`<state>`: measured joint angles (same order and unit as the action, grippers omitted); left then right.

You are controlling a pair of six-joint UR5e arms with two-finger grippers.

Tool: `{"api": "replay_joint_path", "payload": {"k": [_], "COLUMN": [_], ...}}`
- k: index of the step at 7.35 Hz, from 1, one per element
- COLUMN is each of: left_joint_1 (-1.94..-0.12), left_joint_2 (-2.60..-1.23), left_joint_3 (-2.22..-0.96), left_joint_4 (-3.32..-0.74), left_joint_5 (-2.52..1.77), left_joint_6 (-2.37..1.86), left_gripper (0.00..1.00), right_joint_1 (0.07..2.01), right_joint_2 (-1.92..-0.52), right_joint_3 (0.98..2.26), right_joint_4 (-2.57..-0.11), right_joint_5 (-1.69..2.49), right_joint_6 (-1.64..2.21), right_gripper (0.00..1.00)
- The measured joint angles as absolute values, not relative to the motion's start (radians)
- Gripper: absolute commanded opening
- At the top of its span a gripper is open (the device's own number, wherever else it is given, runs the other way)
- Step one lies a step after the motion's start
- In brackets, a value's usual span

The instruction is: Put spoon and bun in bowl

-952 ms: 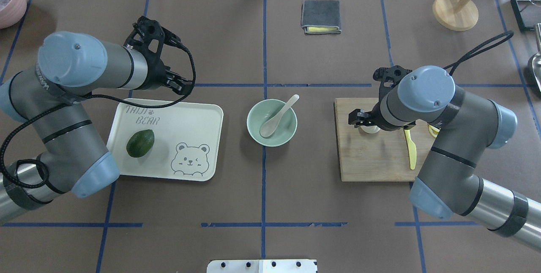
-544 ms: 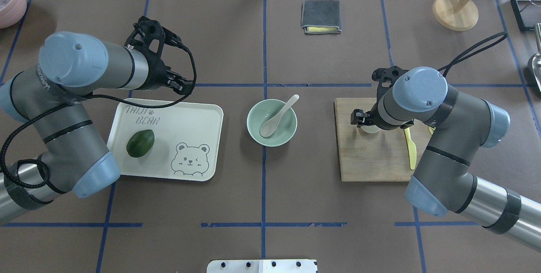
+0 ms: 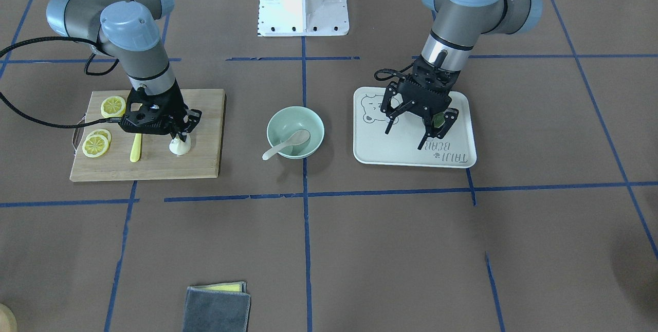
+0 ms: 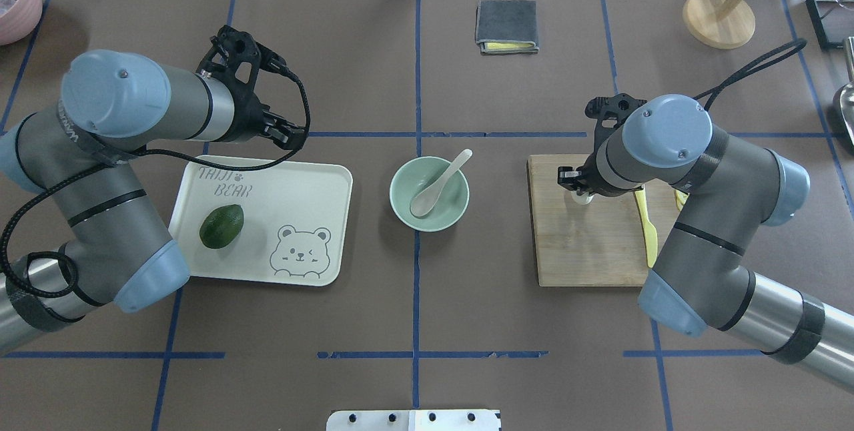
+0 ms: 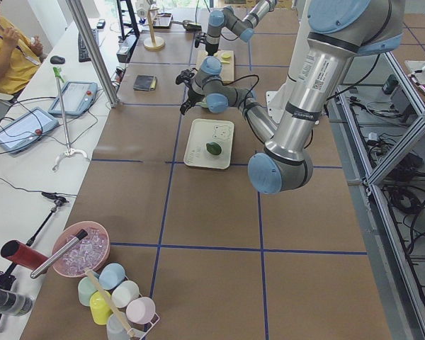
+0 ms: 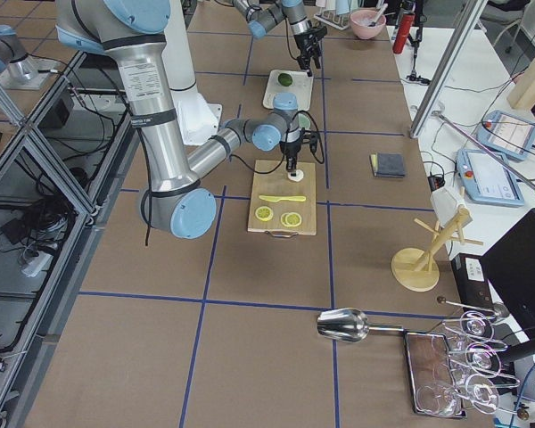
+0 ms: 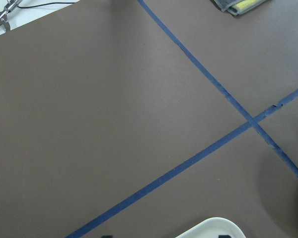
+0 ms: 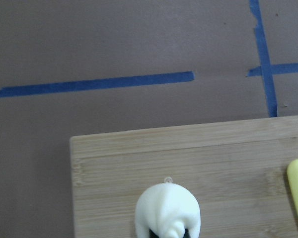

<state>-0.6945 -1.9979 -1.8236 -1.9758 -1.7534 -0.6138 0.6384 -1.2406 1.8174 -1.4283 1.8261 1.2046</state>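
The robot's right gripper should release the white bun in the mint-green bowl (image 3: 293, 124), next to the head of the off-white spoon.
The off-white spoon (image 4: 440, 181) lies in the mint-green bowl (image 4: 400, 207) at the table's centre, with its handle over the far rim; both also show in the front view, the spoon (image 3: 285, 145) inside the bowl (image 3: 295, 116). The white bun is held just above the wooden cutting board (image 3: 154, 167). My right gripper (image 3: 181, 136) reaches down onto it, fingers closed on its top. The right wrist view shows the white bun (image 8: 168, 208) pinched between dark fingertips. My left gripper (image 3: 404, 139) hangs open and empty over the tray (image 3: 411, 156).
A dark green avocado (image 4: 221, 225) lies on the bear tray (image 4: 320, 184). A yellow knife (image 3: 135, 148) and lemon slices (image 3: 97, 142) lie on the board. A folded grey cloth (image 4: 506, 26) and a wooden stand (image 4: 718, 17) are at the far side.
My right gripper's fingers have drawn together around the white bun and the right arm has shifted slightly. The left arm, spoon and bowl have not moved.
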Motion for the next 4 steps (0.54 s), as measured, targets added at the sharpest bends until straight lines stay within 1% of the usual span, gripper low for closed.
{"api": "replay_joint_path", "payload": {"k": [2, 4], "left_joint_1": [-0.731, -0.793], "left_joint_2": [-1.963, -1.872], "left_joint_3": [-1.852, -1.908], "left_joint_4": [-1.975, -1.977], "left_joint_5": [-1.762, -1.799], "left_joint_6": [-0.577, -0.481], "left_gripper": [0.76, 0.76], "right_joint_1": [0.635, 0.591], "right_joint_2": [-1.138, -1.041], "right_joint_3": [1.825, 1.826], "right_joint_4": [-1.468, -1.492], "right_joint_5": [1.827, 1.826], "right_joint_6": [1.227, 1.320], "right_gripper": [0.00, 0.00]}}
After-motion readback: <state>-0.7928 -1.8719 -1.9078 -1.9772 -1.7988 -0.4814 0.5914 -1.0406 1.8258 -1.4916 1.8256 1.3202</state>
